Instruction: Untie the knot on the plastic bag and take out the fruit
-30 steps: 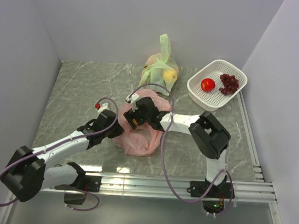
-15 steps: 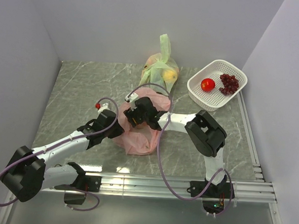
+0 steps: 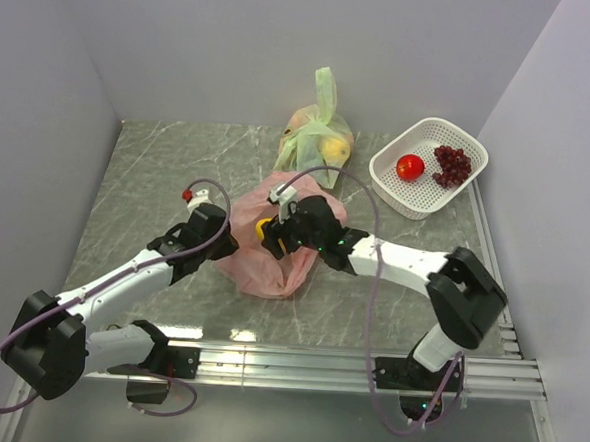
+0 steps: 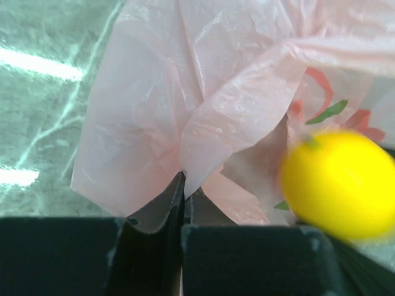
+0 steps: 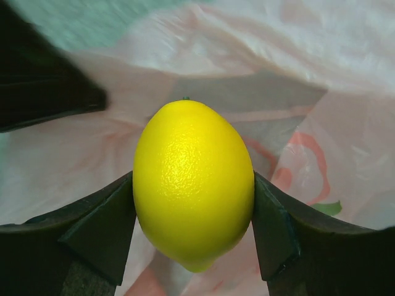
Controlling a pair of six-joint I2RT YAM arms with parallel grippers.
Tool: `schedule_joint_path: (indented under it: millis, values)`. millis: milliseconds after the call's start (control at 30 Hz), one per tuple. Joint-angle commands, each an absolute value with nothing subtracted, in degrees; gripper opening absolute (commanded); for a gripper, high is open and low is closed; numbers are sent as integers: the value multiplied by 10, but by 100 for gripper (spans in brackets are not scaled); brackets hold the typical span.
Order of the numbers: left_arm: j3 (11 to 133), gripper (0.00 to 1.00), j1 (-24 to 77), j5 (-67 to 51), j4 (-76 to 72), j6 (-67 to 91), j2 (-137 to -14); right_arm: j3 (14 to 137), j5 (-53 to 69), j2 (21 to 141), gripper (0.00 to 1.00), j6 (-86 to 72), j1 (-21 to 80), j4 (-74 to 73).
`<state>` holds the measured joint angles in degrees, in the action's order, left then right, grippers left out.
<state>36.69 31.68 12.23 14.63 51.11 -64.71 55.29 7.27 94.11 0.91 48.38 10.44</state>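
My right gripper needs to put the yellow citrus fruit, now held above the bag's mouth, down in the white basket (image 3: 408, 191), just in front of the round red fruit.
The pink plastic bag (image 3: 272, 268) lies crumpled mid-table with its mouth open; no tied knot shows. My left gripper (image 3: 225, 245) is shut on a fold of the bag's left edge (image 4: 154, 123), pinched at its fingertips (image 4: 184, 188). My right gripper (image 3: 266, 231) is shut on the small yellow citrus fruit (image 5: 193, 185), held just above the bag's mouth; the fruit also shows in the left wrist view (image 4: 336, 185). The red round fruit (image 3: 409, 167) and the dark red grapes (image 3: 451, 164) lie in the white basket (image 3: 389, 183).
A light green tied bag (image 3: 318, 132) with yellowish fruits stands at the back, just behind the pink bag. The white basket sits at the back right, near the right wall. Walls close the table on the left, back and right.
My right gripper has come up and rightward out of the bag with the yellow fruit, and its arm has swung out to the right. My left gripper shifted slightly up-left, still pinching the bag.
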Motion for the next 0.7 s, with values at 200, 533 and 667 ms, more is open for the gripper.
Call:
schedule_joint_path:
  millis: [200,533,667]
  values:
    - [412,5,303,163,183,460,-642,575,154,755,13,29,466,3]
    - [399,4,297,171,185,433,-605,678,-32,763,16,-116,200,-78]
    - [403,4,297,168,195,430,-592,685,-69,826,20,-191,94,-64]
